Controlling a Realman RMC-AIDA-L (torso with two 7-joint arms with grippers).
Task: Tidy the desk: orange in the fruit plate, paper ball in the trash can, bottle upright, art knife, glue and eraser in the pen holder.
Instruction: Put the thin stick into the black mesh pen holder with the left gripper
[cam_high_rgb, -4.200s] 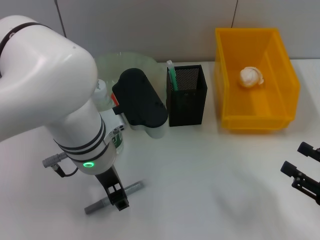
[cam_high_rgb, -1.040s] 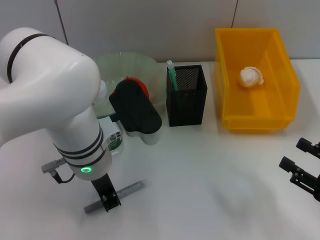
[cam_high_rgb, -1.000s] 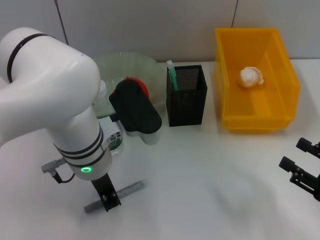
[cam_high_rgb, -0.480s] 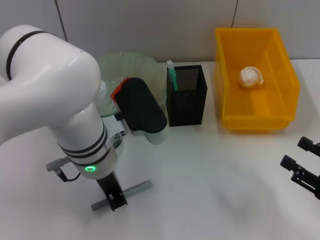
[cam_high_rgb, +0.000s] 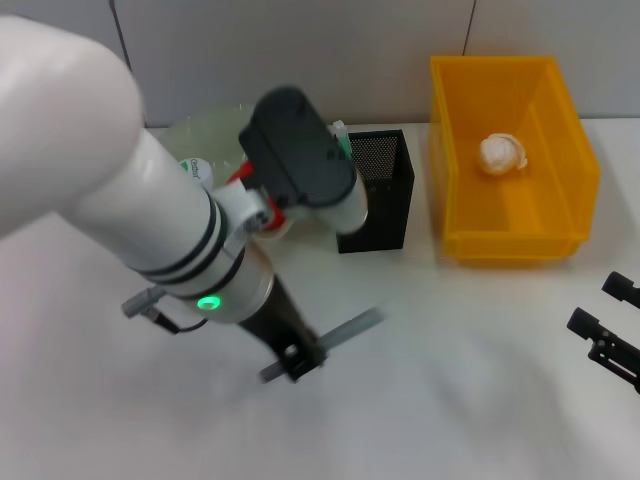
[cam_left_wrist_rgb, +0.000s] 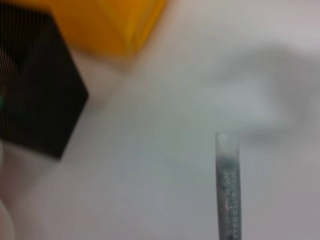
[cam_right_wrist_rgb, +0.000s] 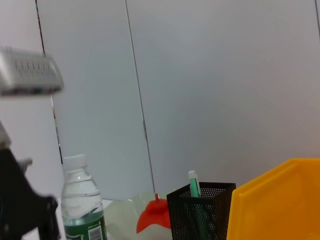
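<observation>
The robot's left gripper should release the grey glue inside the black mesh pen holder (cam_high_rgb: 384, 156) (cam_left_wrist_rgb: 20, 40), beside the green stick.
My left gripper (cam_high_rgb: 295, 360) is shut on the grey glitter glue tube (cam_high_rgb: 335, 340) and holds it above the table, in front of and to the left of the black mesh pen holder (cam_high_rgb: 378, 195). The tube's tip shows in the left wrist view (cam_left_wrist_rgb: 227, 195) with the pen holder (cam_left_wrist_rgb: 35, 95) beyond it. A green stick (cam_high_rgb: 341, 143) stands in the holder. The paper ball (cam_high_rgb: 502, 153) lies in the yellow bin (cam_high_rgb: 560, 225). The orange (cam_right_wrist_rgb: 154, 218) sits in the pale green plate (cam_high_rgb: 205, 135). The bottle (cam_right_wrist_rgb: 81, 205) stands upright. My right gripper (cam_high_rgb: 612, 332) is open and empty at the right edge.
My left arm's big white body (cam_high_rgb: 130, 210) hides most of the plate and the bottle in the head view. The yellow bin stands right beside the pen holder. White table (cam_high_rgb: 470, 400) lies between the two grippers.
My left gripper has lifted the glitter glue tube off the table and carried it to the right, towards the pen holder. The right gripper has hardly moved.
</observation>
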